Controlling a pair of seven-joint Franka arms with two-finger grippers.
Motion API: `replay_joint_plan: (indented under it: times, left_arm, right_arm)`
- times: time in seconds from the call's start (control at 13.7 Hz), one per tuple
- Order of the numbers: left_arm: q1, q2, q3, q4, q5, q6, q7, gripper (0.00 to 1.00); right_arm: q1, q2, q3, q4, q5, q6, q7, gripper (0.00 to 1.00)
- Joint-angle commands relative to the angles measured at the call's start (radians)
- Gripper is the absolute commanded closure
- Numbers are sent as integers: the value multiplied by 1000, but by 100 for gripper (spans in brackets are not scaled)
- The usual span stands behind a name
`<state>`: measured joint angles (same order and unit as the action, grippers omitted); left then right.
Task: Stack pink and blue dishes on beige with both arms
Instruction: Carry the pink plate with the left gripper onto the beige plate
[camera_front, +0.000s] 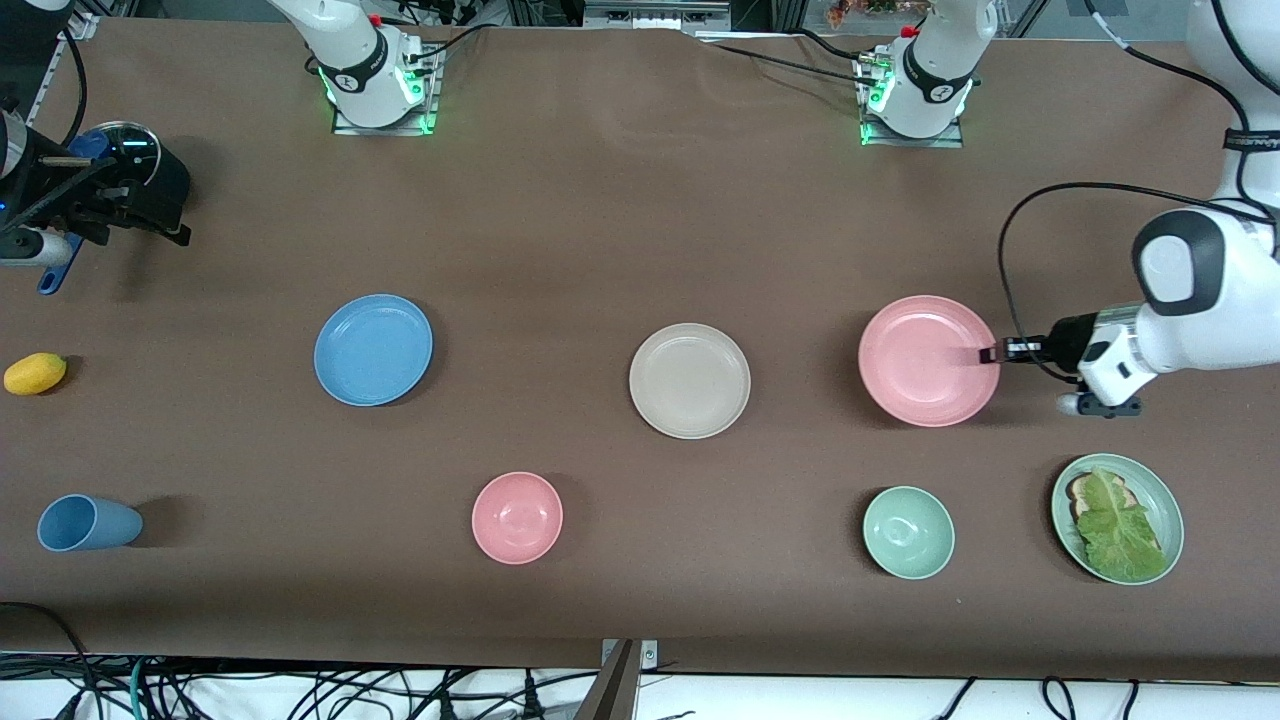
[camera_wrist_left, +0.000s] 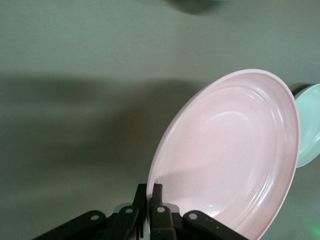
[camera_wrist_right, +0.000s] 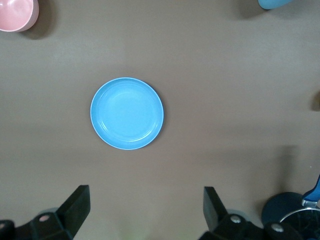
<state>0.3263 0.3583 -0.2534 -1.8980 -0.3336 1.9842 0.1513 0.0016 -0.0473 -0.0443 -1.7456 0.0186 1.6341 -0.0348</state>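
Note:
Next, I release the pink plate, now tilted above the table, from my left gripper squarely onto the bare beige plate (camera_front: 690, 380) at the table's middle.
The pink plate (camera_front: 925, 360) is toward the left arm's end of the table. My left gripper (camera_front: 990, 353) is shut on its rim, with one finger on each side of the edge. In the left wrist view the pink plate (camera_wrist_left: 230, 160) stands tilted in the left gripper (camera_wrist_left: 149, 190), above its shadow on the cloth. The beige plate (camera_front: 689, 380) sits bare at the table's middle. The blue plate (camera_front: 373, 349) lies flat toward the right arm's end. My right gripper (camera_front: 130, 215) hangs open and apart from it. The right wrist view shows the blue plate (camera_wrist_right: 127, 113) ahead of the right gripper (camera_wrist_right: 146, 195).
Nearer the front camera stand a pink bowl (camera_front: 517, 517), a green bowl (camera_front: 908, 532), a green plate with lettuce (camera_front: 1117, 517) and a blue cup (camera_front: 88, 522) on its side. A yellow fruit (camera_front: 35, 373) and a dark pan with a blue handle (camera_front: 125, 155) lie by the right gripper.

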Motion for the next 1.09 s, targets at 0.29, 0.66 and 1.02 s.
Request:
replay_joint_plan:
  times: [0.29,0.66,1.02]
  left_arm:
    - [-154,-1,-63,39,25,59,-360,100]
    - [-291,36,-63,42,24,151,-537,100]
    - [-423,96,-63,46,53,289,-708,100]
  right_arm:
    - [-8,-3,3,17,17,-20,7,0]
    - [-8,-3,4,17,17,-23,7,0]
    - [-8,-3,3,17,17,-33,7,0]
